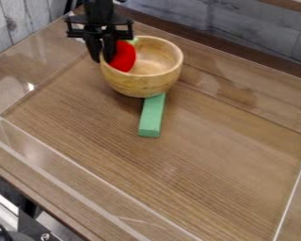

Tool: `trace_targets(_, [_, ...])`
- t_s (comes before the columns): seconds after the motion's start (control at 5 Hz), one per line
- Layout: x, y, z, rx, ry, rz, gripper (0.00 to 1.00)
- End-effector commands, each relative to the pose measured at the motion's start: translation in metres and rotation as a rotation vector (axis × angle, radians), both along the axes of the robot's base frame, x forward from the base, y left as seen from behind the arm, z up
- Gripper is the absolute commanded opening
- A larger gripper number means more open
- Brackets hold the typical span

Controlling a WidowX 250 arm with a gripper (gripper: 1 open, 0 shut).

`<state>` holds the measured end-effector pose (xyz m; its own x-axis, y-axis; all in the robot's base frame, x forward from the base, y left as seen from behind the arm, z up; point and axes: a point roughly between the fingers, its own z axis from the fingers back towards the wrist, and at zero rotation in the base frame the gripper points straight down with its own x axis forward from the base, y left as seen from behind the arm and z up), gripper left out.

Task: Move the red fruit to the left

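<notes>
I should release the wooden bowl's rim (101,62), with the red fruit still inside the bowl, only after moving the fruit and the bowl a little farther to the left.
The red fruit (123,57) is small and bright red. It sits at the left inner wall of the wooden bowl (150,75), partly above the rim. My dark gripper (102,52) points straight down over the bowl's left rim. Its narrow-set fingers are closed on the bowl's left rim and hide part of the fruit. The bowl stands at the back of the wooden table, left of centre.
A flat light-green block (153,118) lies on the table just in front of the bowl. Clear plastic walls (27,89) fence the table on the left, front and right. A grey plank wall runs along the back.
</notes>
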<state>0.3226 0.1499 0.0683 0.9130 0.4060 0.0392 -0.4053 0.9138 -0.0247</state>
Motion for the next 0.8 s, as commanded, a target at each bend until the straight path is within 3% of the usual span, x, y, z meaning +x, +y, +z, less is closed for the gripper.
trace_targets(0.0, [0.005, 0.019, 0.016, 0.038, -0.05, 0.025, 0.0])
trace_targets(0.6, [-0.002, 0.035, 0.011, 0.039, -0.023, 0.057, 0.0])
